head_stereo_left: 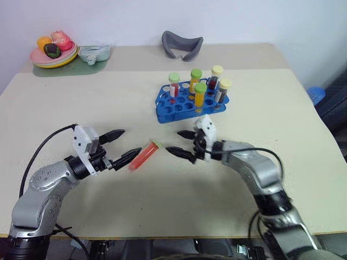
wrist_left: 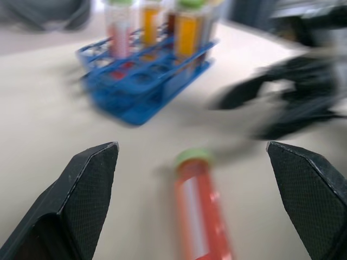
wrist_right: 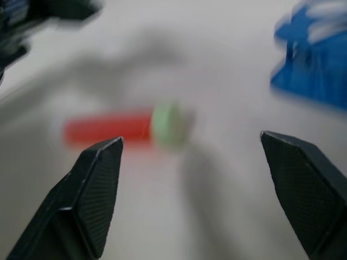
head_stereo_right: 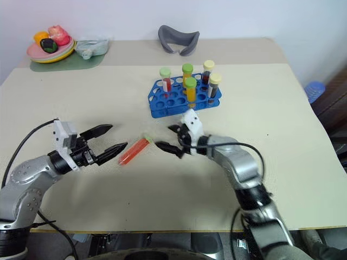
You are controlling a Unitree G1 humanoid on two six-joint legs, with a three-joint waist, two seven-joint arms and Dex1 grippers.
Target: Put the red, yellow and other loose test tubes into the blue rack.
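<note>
The robot's left gripper needs to close on the upper body of the red test tube point(head_stereo_left: 149, 150) point(wrist_left: 196, 184), under its light-green cap.
A red test tube point(head_stereo_left: 143, 155) with a light-green cap lies flat on the table, between my two grippers. My left gripper point(head_stereo_left: 119, 146) is open just to its left, its lower fingertip close to the tube's bottom end. On the tube's other side, near the cap, my right gripper point(head_stereo_left: 181, 144) is open too. The blue rack point(head_stereo_left: 187, 103) stands behind them, holding several upright capped tubes, yellow, red and dark. In the left wrist view the red tube point(wrist_left: 199, 206) lies between the spread fingers, with the rack point(wrist_left: 143, 81) beyond. In the right wrist view the tube point(wrist_right: 127, 129) lies ahead.
A grey curved object point(head_stereo_left: 182, 44) sits at the back of the table. A plate of toy food point(head_stereo_left: 53, 51) and a pale container point(head_stereo_left: 95, 53) rest on a green mat at the back left. A blue thing point(head_stereo_left: 316, 95) lies off the table's right edge.
</note>
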